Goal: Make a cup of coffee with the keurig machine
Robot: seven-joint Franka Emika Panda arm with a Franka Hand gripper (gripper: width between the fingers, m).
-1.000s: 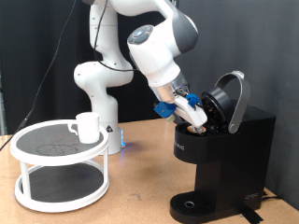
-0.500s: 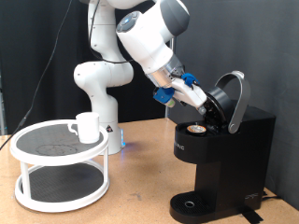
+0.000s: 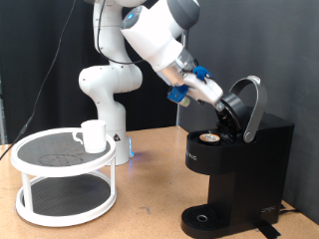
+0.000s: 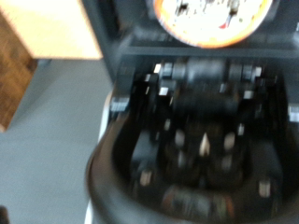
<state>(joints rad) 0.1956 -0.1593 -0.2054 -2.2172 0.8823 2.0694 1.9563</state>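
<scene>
The top of the grey handle (image 3: 255, 79) on the keurig machine's open lid is the next spot that I will move my gripper to and close it on.
The black keurig machine (image 3: 237, 164) stands at the exterior view's right with its rounded lid (image 3: 247, 104) hinged open. A pod with a light top (image 3: 209, 138) sits in the brew chamber; it also shows in the wrist view (image 4: 213, 13). My gripper (image 3: 221, 101) hangs above the chamber, close to the open lid's inner face, with nothing seen between its fingers. The wrist view is blurred and shows the lid's underside with its needle (image 4: 204, 144), but no fingers. The white cup (image 3: 94, 135) stands on the top tier of the white round stand (image 3: 60, 179) at the exterior view's left.
The stand sits on a wooden table (image 3: 150, 214). The arm's white base (image 3: 108, 95) rises behind the stand. The machine's round drip base (image 3: 206, 218) holds nothing. A dark curtain hangs behind.
My gripper has lifted up out of the brew chamber and drawn back towards the open lid. The pod stays in the chamber. The cup has not moved.
</scene>
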